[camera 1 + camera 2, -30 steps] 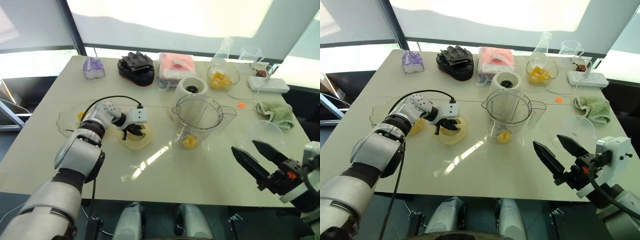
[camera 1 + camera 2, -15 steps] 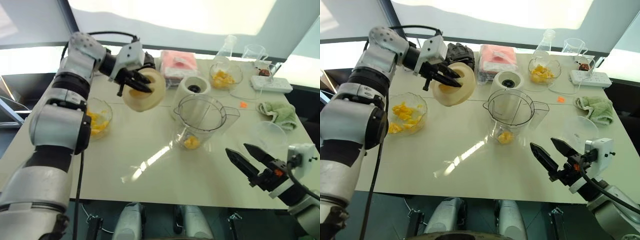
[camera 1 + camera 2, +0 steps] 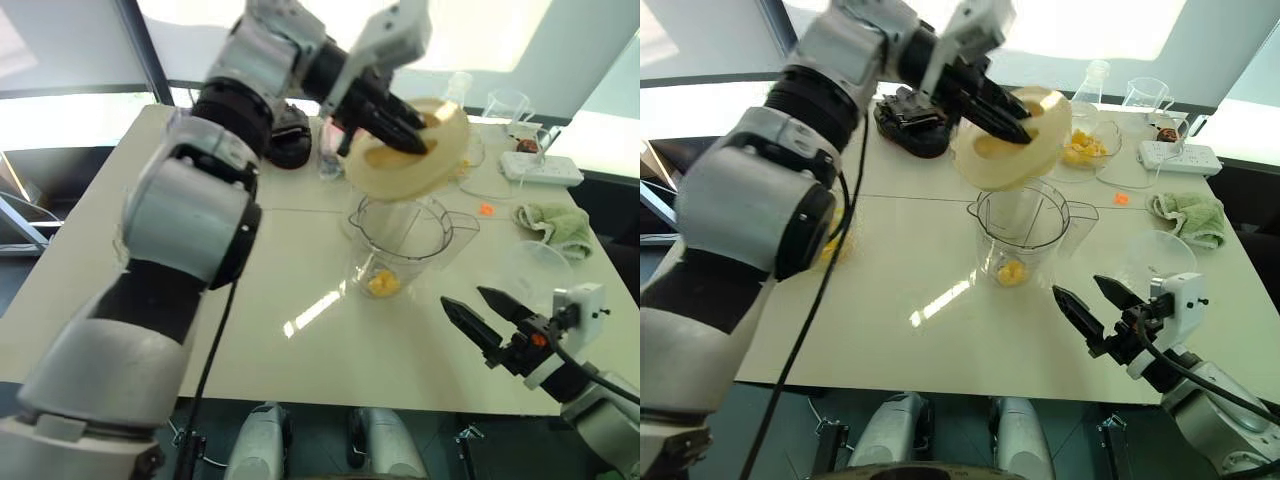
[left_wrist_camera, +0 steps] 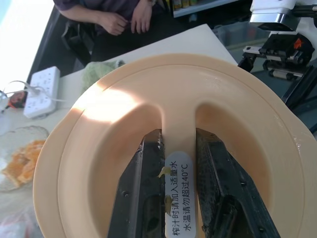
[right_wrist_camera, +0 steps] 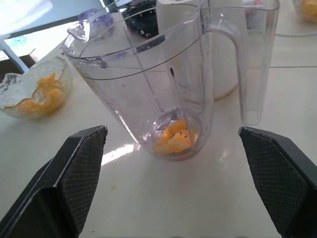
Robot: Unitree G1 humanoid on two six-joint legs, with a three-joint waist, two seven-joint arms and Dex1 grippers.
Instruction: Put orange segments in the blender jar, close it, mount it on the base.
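Observation:
Next, my right gripper needs to go to the lower part (image 3: 448, 254) (image 5: 253, 100) of the clear blender jar's handle and close there, just above the handle's loose end.
The clear blender jar (image 3: 400, 240) stands open-topped mid-table with a few orange segments (image 3: 381, 284) at its bottom. My left gripper (image 3: 400, 125) is shut on the centre ridge (image 4: 178, 148) of a flat cream round lid (image 3: 410, 160). It holds the lid tilted in the air just above and behind the jar's mouth. The black fingers (image 4: 141, 193) clamp the ridge from both sides. My right gripper (image 3: 463, 298) hovers open and empty near the table's front right, pointing at the jar (image 5: 148, 74). The off-white base (image 5: 223, 64) stands right behind the jar.
A glass bowl of orange segments (image 3: 1085, 148) sits at the back right, another (image 5: 34, 94) to the jar's left. A green cloth (image 3: 550, 222), power strip (image 3: 540, 165), empty clear bowl (image 3: 530, 265), beaker (image 3: 503, 105) and flask (image 3: 455, 90) crowd the right side. A person (image 4: 119, 15) sits beyond the table.
My left gripper has carried the cream lid up off the table's left side and to the right, until it is over the jar. The right gripper has eased slightly lower and forward, still open.

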